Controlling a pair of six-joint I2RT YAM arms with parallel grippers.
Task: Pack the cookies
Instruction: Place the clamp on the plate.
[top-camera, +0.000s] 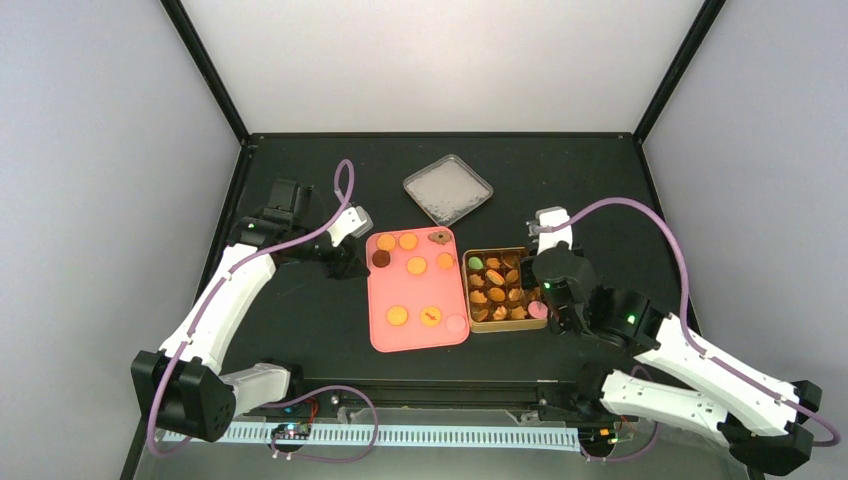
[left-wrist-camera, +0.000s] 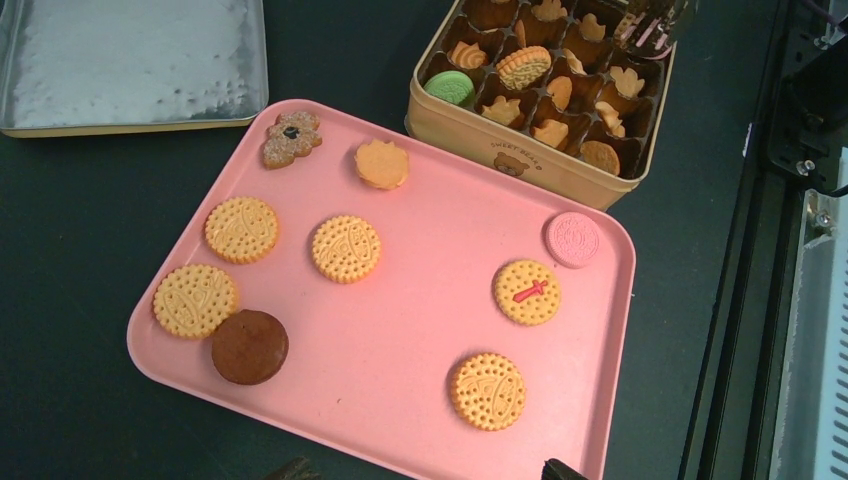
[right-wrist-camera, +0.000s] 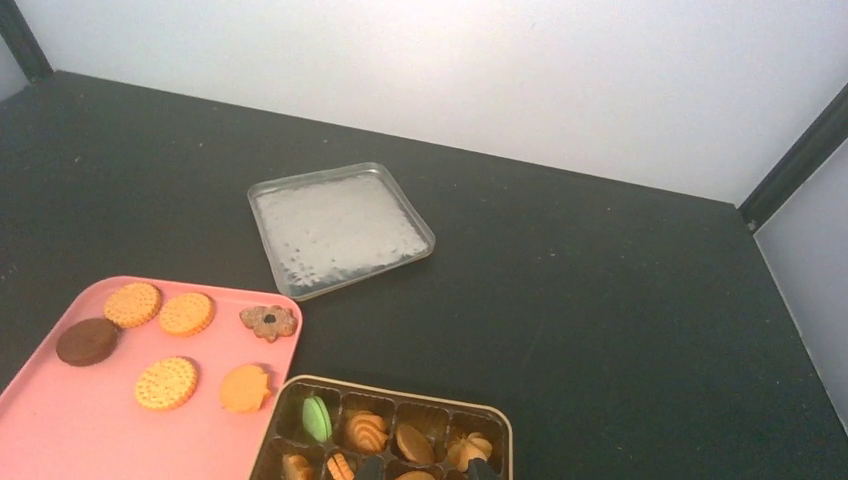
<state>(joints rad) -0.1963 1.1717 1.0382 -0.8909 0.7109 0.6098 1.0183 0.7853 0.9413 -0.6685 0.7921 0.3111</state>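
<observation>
The tongs will go down on the pink tray (top-camera: 396, 290) (right-wrist-camera: 80, 450) from my right gripper, between the dark brown cookie and the nearest golden ones.
Several cookies lie on the pink tray (left-wrist-camera: 400, 400): golden round ones such as (left-wrist-camera: 487, 390), a dark brown one (left-wrist-camera: 249, 346), a brown flower shape (left-wrist-camera: 291, 137) and a pale pink one (left-wrist-camera: 573, 240). The gold tin (left-wrist-camera: 520, 160) beside it holds more, including a green one (left-wrist-camera: 450, 88). My left gripper (left-wrist-camera: 425, 472) is open above the tray's left edge, with nothing between its fingers. My right gripper (top-camera: 545, 303) hangs over the tin's right corner, shut on a pair of metal tongs (top-camera: 537, 310). In the right wrist view only the right gripper's (right-wrist-camera: 425, 470) fingertips (right-wrist-camera: 370, 468) show.
The tin's silver lid (top-camera: 447, 188) lies flat behind the tray and tin. A purple cable loops off each arm. Black frame posts rise at the back corners, and a white rail runs along the near edge (top-camera: 400, 435).
</observation>
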